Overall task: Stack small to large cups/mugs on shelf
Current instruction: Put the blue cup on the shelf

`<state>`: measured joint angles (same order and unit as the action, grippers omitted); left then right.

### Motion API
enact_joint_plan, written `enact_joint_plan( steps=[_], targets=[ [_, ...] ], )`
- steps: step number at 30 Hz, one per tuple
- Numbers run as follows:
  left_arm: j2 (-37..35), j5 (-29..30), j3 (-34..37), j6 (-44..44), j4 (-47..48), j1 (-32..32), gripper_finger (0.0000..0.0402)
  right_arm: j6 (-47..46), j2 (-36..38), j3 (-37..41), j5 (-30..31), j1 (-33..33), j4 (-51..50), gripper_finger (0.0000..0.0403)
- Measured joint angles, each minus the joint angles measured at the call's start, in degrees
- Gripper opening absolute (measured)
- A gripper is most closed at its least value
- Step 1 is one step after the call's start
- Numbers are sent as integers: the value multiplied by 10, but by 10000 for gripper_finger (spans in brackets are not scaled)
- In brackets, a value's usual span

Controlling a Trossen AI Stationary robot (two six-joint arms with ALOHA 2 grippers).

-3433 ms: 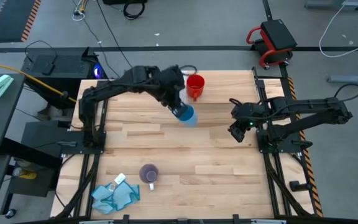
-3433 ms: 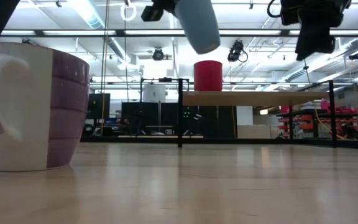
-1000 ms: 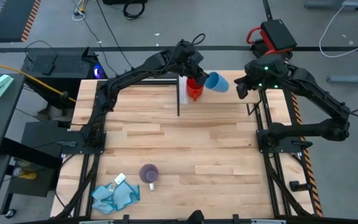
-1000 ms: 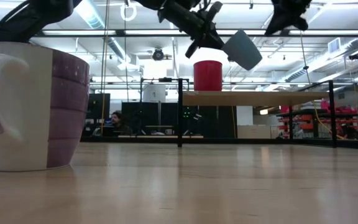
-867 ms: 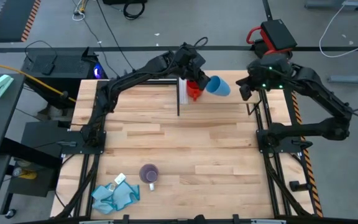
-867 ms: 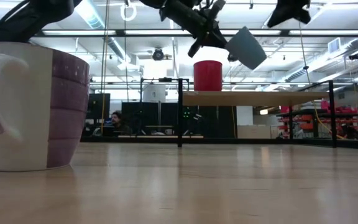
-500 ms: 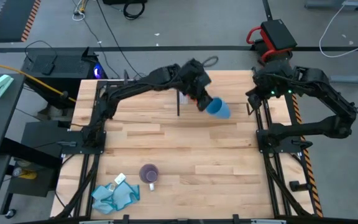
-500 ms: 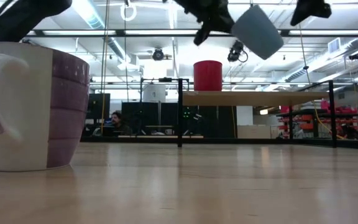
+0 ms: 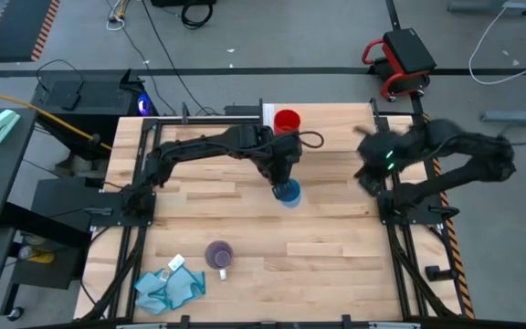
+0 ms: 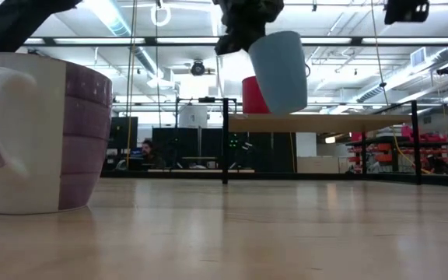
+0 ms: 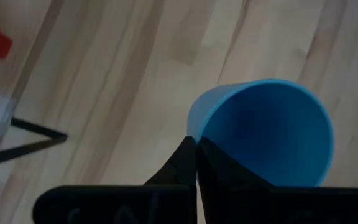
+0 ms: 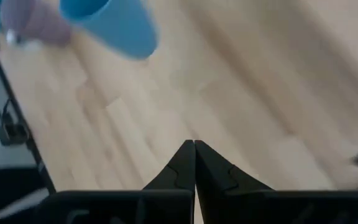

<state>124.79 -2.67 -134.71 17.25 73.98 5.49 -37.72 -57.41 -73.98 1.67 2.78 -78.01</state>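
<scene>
My left gripper is going to set the light-blue cup down on the bare tabletop [image 9: 295, 220], in the space between the shelf and the front edge of the table.
My left gripper [image 9: 282, 174] is shut on the light-blue cup [image 9: 288, 193] high above the middle of the table, in front of the shelf [image 9: 331, 123]. In the low view the cup [image 10: 278, 70] hangs mouth up, slightly tilted, and partly hides the red mug [image 10: 249, 95]. The red mug [image 9: 287, 121] stands on the shelf board [image 10: 317, 120] near its white strip. The pale purple mug [image 9: 219, 254] stands on its base on the table near the front edge. My right gripper [image 12: 194, 146] is shut and empty above the table's right side. My left gripper holds the cup by its rim [image 11: 193, 132], with one finger inside the cup [image 11: 219, 165] and one outside [image 11: 179, 165]. The fingers come from above, pointing down. The cup hangs below them, lifted well clear of the table, mouth up and a little tilted.
A teal cloth [image 9: 167, 285] with a small white item lies at the near left corner. The shelf's thin dark upright [image 10: 225, 140] stands at its left end. Bare tabletop [image 9: 327, 228] lies between the cup and the purple mug.
My left gripper has carried the blue cup from beside the red mug at the shelf toward the table's near edge and a little left. The cup has turned from slanting sideways to nearly upright. My right arm has swung toward the table's near edge.
</scene>
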Motion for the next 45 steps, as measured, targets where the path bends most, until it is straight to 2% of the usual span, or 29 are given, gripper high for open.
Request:
enact_joint_plan(
  steps=[6, 16, 25, 45],
  targets=[
    [15, 16, 0, 17, 39, -17, 7, -68, -30, 104, 3, 94, 151, 9],
    [82, -13, 2, 19, 11, -52, 7, -180, -44, 181, 43, 164, 203, 9],
    [101, -18, 0, 32, -70, -56, 7, -220, -52, 235, 65, 176, 231, 9],
    [132, 1, 0, 10, -62, -53, 10, -226, -51, 243, 84, 176, 237, 10]
  ],
)
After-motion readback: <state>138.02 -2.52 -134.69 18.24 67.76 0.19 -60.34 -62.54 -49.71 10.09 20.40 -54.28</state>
